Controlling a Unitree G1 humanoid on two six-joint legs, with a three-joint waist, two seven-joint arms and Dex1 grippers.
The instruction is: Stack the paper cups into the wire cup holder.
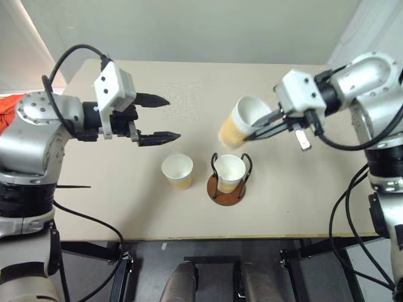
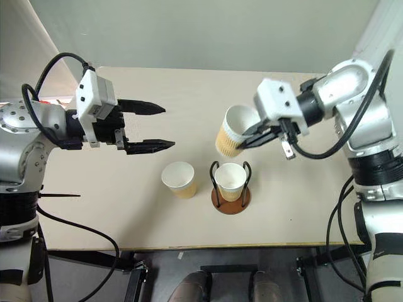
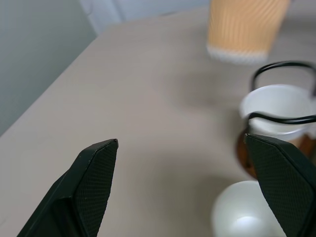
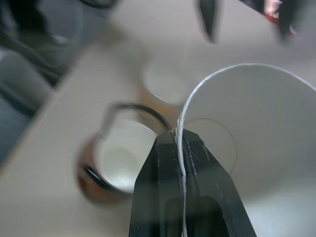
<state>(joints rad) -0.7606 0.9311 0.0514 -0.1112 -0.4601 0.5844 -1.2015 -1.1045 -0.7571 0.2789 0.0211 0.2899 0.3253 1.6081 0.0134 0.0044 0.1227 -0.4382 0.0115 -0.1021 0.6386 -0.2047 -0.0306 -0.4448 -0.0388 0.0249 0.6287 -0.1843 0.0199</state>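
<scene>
Next, I release the paper cup, now tilted above and behind the holder, from my right gripper inside the cup standing in the wire cup holder [image 1: 230, 162] [image 4: 127, 154].
My right gripper [image 1: 261, 131] is shut on the rim of a paper cup [image 1: 241, 122], which hangs tilted in the air above and just behind the wire cup holder [image 1: 228, 184]. The holder, a brown disc with two black wire loops, has one cup [image 1: 230, 171] standing in it. Another paper cup [image 1: 177, 170] stands upright on the table just left of the holder. My left gripper [image 1: 160, 117] hovers open and empty above the table, left of and behind that loose cup. The right wrist view shows both fingers pinching the held cup's wall [image 4: 256, 133].
The beige table [image 1: 302, 189] reaches its front edge just in front of the holder. An orange-red object [image 1: 5, 107] lies at the far left edge. Black cables hang from both arms.
</scene>
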